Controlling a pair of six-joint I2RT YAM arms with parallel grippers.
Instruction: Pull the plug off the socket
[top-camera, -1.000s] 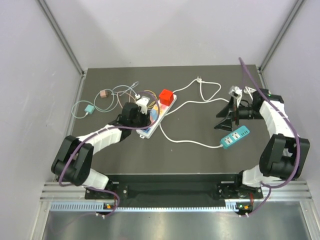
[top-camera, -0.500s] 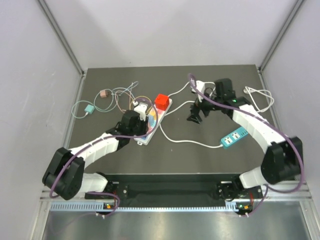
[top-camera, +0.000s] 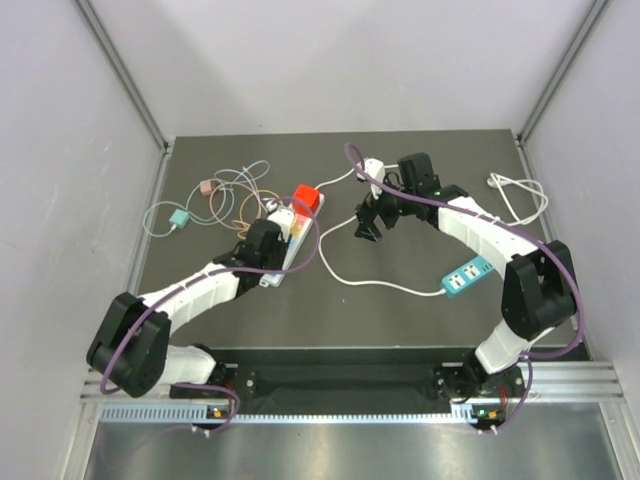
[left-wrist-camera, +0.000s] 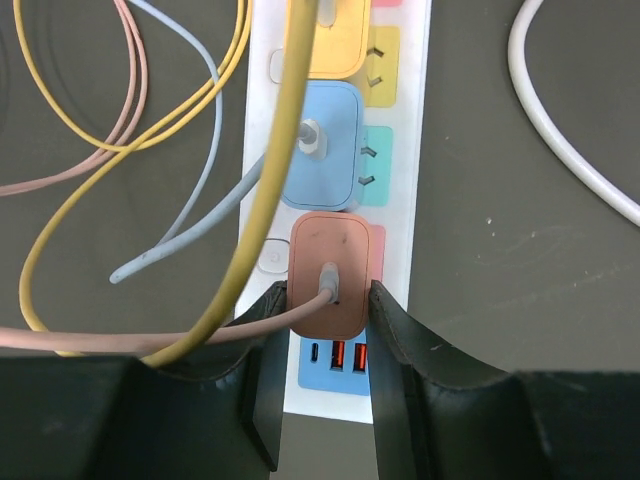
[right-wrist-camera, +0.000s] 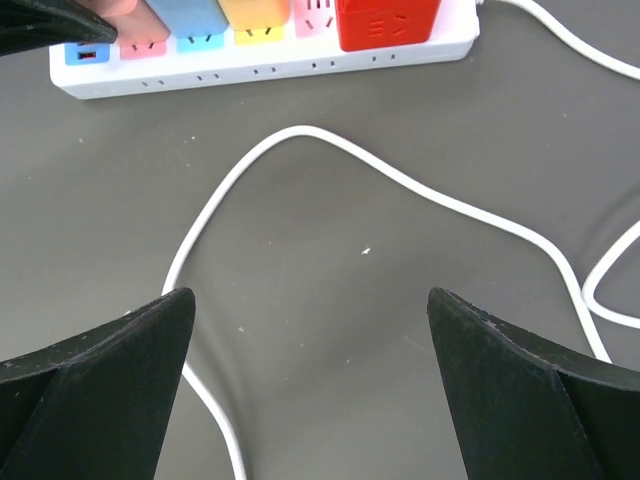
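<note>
The robot's right gripper should grip the sides of the red cube plug (top-camera: 306, 199) (right-wrist-camera: 387, 22), at the cable end of the white power strip.
A white power strip (top-camera: 290, 235) lies left of centre on the dark table, holding a red cube plug (top-camera: 306, 199) and several coloured plugs. In the left wrist view my left gripper (left-wrist-camera: 322, 310) is shut on the pink plug (left-wrist-camera: 332, 270), which sits in the strip (left-wrist-camera: 410, 210) beside a blue plug (left-wrist-camera: 325, 140) and a yellow one. My right gripper (top-camera: 368, 226) is open and empty above the table, right of the strip. In the right wrist view the strip (right-wrist-camera: 260, 60) and red plug (right-wrist-camera: 388, 22) lie ahead of my right gripper (right-wrist-camera: 310, 300).
A white cable (top-camera: 375, 283) loops close by the strip and runs to a teal power strip (top-camera: 467, 274) at the right. Thin pink, yellow and blue cables (top-camera: 225, 195) loop at the back left with small plugs (top-camera: 178, 217). More white cable (top-camera: 520, 195) lies at the far right.
My right arm has swung left from the right side towards the white strip. The strip has shifted and turned a little to the left with my left gripper on it.
</note>
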